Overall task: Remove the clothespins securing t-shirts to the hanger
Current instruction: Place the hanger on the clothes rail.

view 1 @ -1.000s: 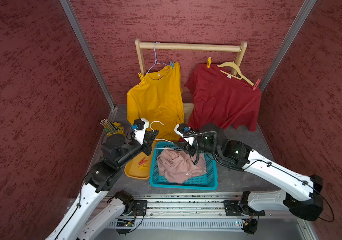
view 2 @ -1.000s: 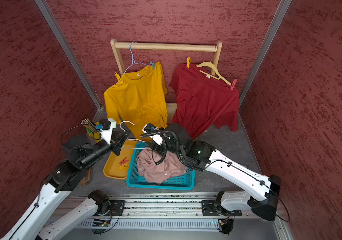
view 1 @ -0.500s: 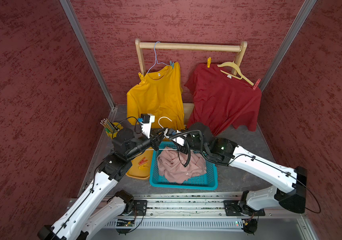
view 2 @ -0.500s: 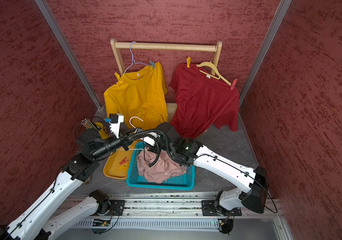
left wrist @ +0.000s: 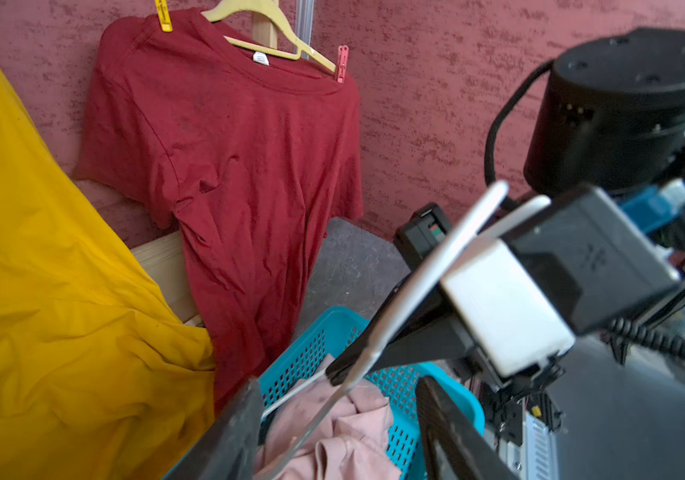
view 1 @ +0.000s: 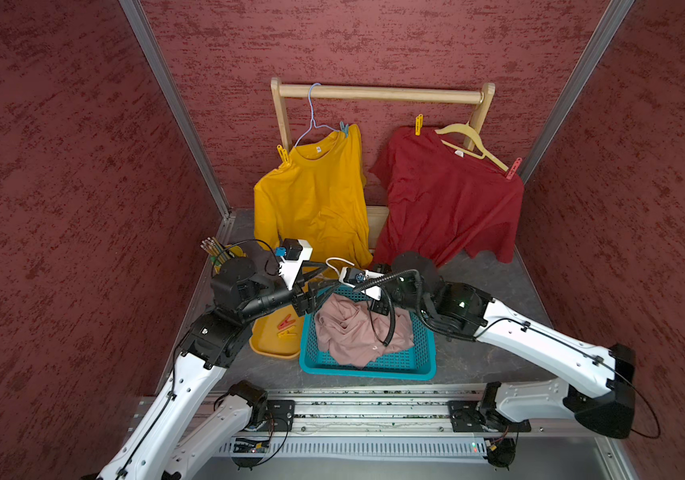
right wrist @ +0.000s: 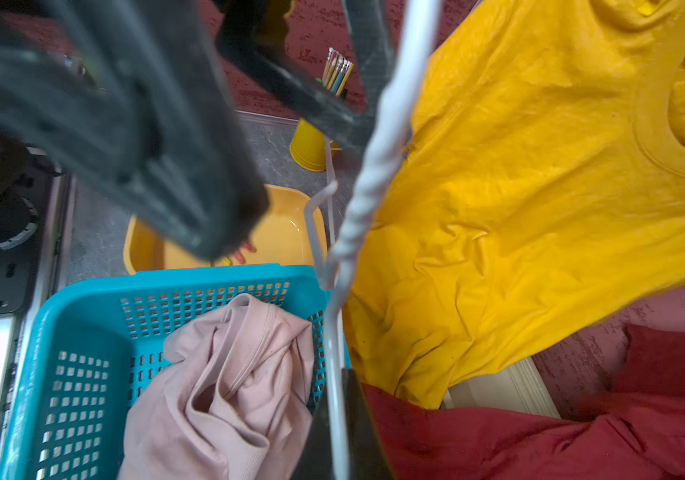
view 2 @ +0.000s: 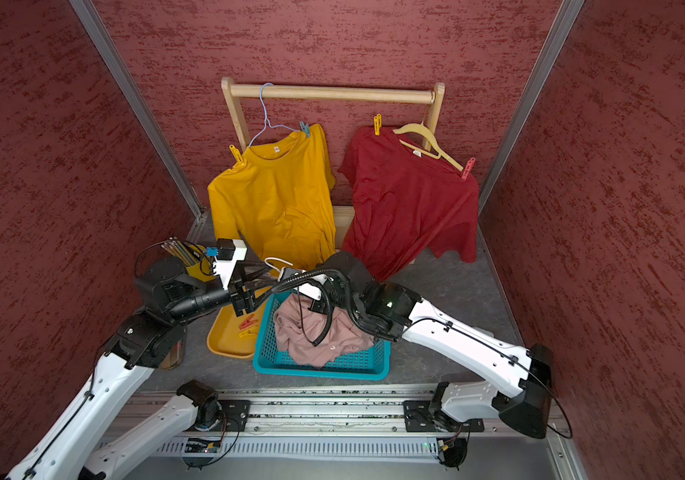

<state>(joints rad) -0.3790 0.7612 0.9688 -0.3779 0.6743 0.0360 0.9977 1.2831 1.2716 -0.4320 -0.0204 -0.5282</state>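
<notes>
I need to close my left gripper on the loose end [view 1: 316, 289] [left wrist: 277, 470] of the white hanger, across from where my right gripper holds it.
On the rack a mustard t-shirt [view 1: 316, 199] hangs from a blue wire hanger, pinned by a yellow clothespin [view 1: 283, 154] and a blue clothespin [view 1: 344, 129]. A dark red t-shirt [view 1: 444, 199] hangs on a cream hanger with a yellow clothespin [view 1: 418, 124] and a pink clothespin [view 1: 513, 169]. A pale pink t-shirt [view 1: 357, 332] lies crumpled in the basket. Above the basket's back corner my right gripper [right wrist: 338, 399] is shut on a bare white hanger [right wrist: 378, 166]. My left gripper [left wrist: 336, 399] stands open around that hanger's wire.
The teal basket [view 1: 374, 370] sits front centre. Beside it a yellow tray [view 1: 270, 351] holds two loose clothespins [view 1: 285, 325]. A yellow cup of pencils [view 1: 218, 249] stands behind my left arm. The wooden rack [view 1: 378, 94] and red walls close in the back and sides.
My right gripper came in and shut on the white hanger that my left gripper was holding. The left gripper has since opened its fingers around the wire.
</notes>
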